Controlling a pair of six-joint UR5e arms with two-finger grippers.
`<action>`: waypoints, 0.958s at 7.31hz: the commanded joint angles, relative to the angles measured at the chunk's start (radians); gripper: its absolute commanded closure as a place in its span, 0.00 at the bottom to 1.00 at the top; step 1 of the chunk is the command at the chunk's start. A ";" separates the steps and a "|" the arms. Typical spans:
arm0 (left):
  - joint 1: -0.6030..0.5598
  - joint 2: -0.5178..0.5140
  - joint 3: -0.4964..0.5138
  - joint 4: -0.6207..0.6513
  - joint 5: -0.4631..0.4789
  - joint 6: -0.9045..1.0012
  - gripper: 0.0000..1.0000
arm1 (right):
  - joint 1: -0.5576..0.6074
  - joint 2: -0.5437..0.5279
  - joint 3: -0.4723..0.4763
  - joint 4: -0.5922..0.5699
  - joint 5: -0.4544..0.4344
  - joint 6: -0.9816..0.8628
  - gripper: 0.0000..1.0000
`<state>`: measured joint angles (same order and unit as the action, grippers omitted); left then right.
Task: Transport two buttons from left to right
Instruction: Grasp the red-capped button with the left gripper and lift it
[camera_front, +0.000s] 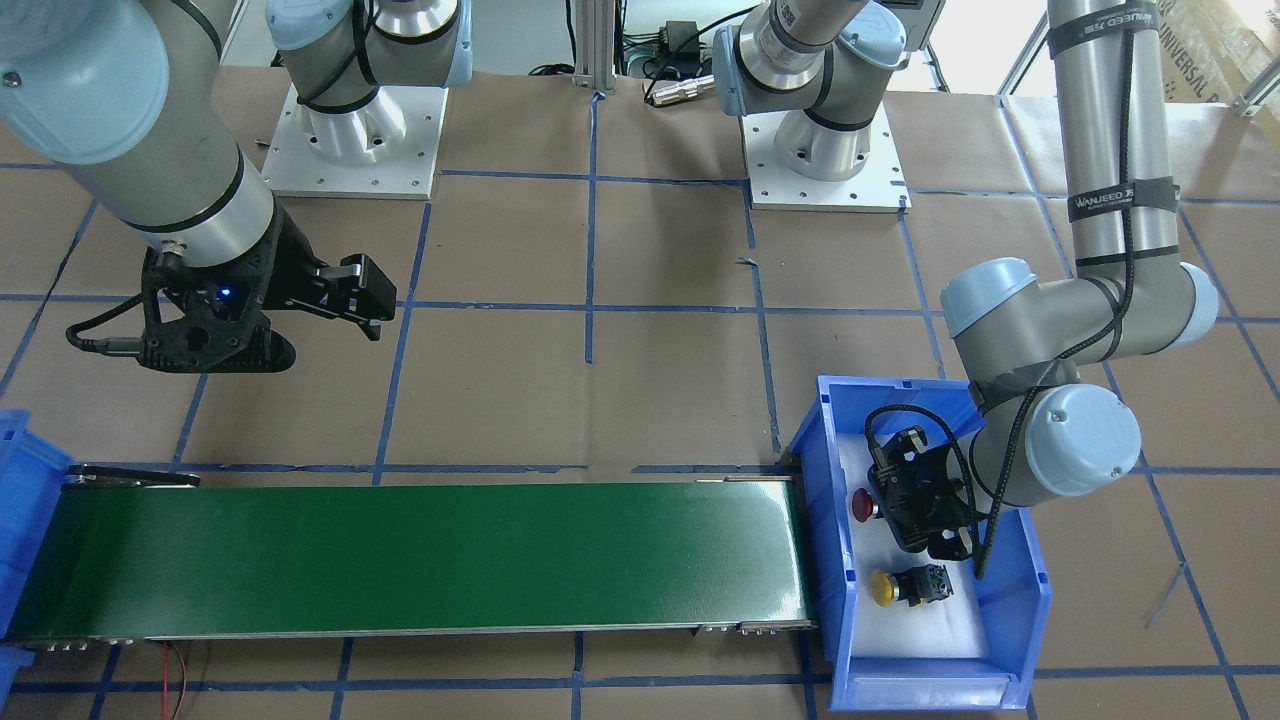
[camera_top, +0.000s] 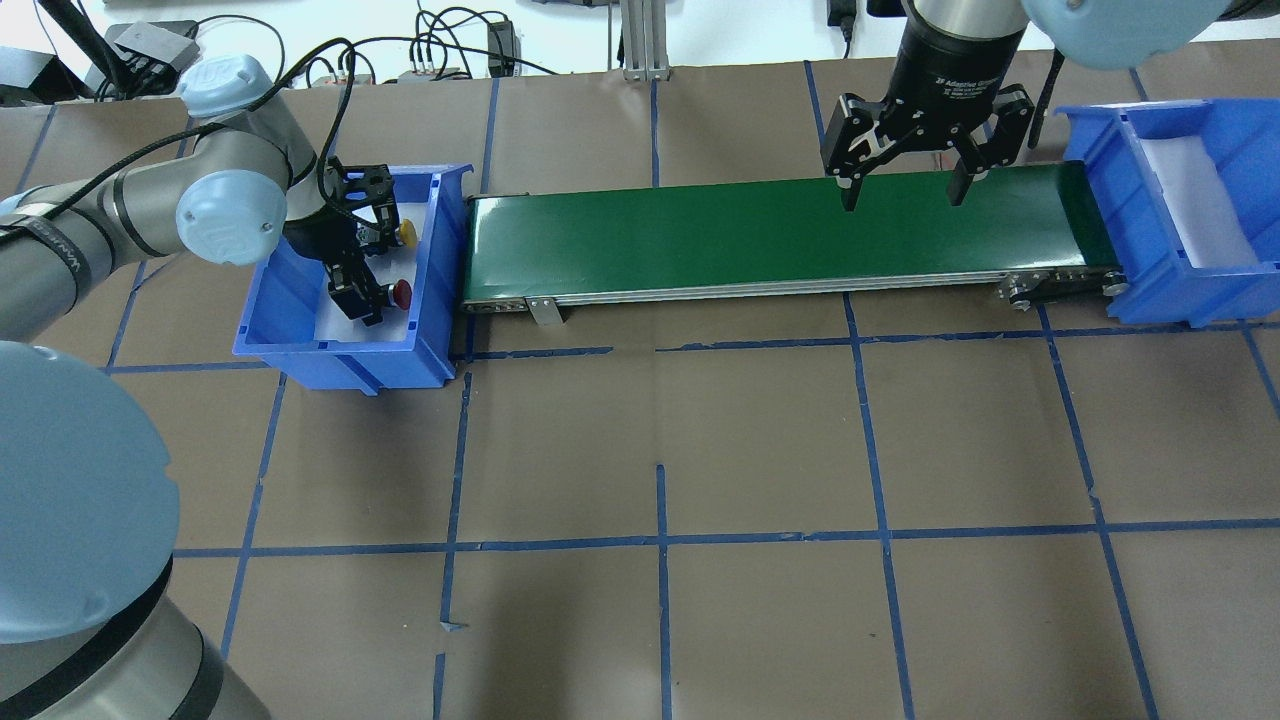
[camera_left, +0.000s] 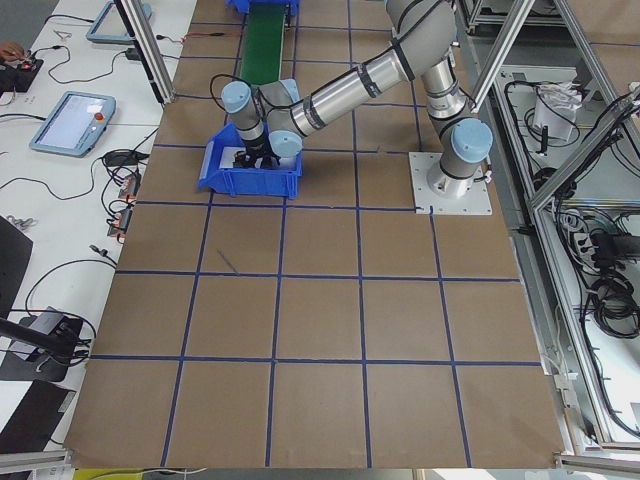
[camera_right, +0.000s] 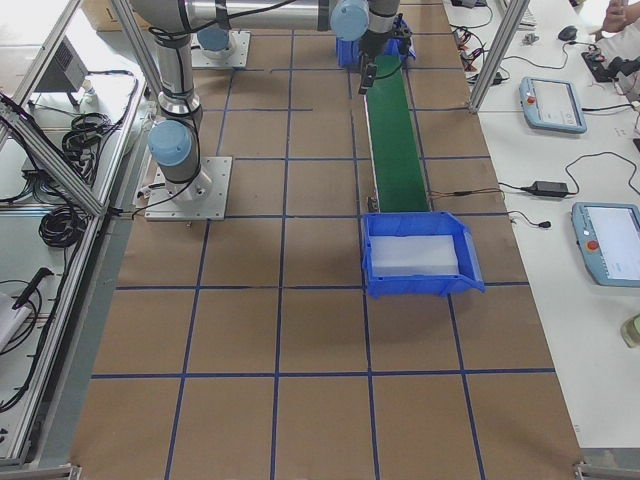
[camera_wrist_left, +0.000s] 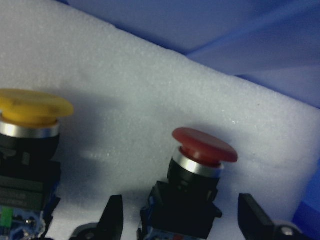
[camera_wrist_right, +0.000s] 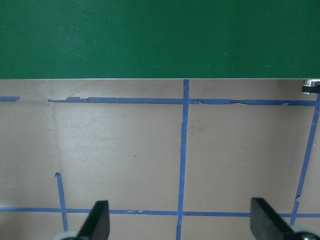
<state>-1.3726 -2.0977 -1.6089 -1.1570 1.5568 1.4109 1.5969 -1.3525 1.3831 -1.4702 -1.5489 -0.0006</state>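
Note:
I am going to release the red button with my left gripper on the green conveyor belt (camera_front: 660, 542), close to the bin of the yellow button.
The red button (camera_wrist_left: 204, 150) and the yellow button (camera_wrist_left: 32, 110) lie on white foam in the blue bin (camera_top: 300, 300) on the left. My left gripper (camera_wrist_left: 182, 220) is open inside that bin, its fingers on either side of the red button's black rear block, not closed on it. Both buttons also show in the front view: red (camera_front: 862, 503), yellow (camera_front: 882, 587). My right gripper (camera_top: 905, 190) is open and empty, hanging over the right part of the green conveyor belt (camera_top: 760, 235).
A second blue bin (camera_top: 1150, 240) with white foam stands at the belt's right end. The table is brown paper with blue tape lines. The two arm bases (camera_front: 355, 150) stand behind the belt.

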 joint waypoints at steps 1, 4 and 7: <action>0.006 0.004 0.026 0.045 -0.009 -0.194 0.84 | 0.000 0.003 0.001 -0.001 0.000 -0.001 0.00; -0.026 0.135 0.104 -0.017 -0.012 -0.653 0.84 | 0.000 0.003 0.002 -0.001 -0.002 -0.001 0.00; -0.242 0.142 0.150 -0.040 -0.027 -1.228 0.83 | 0.002 -0.007 0.001 -0.004 0.003 0.002 0.00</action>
<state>-1.5124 -1.9444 -1.4817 -1.1960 1.5297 0.4389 1.5979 -1.3562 1.3849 -1.4717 -1.5488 0.0004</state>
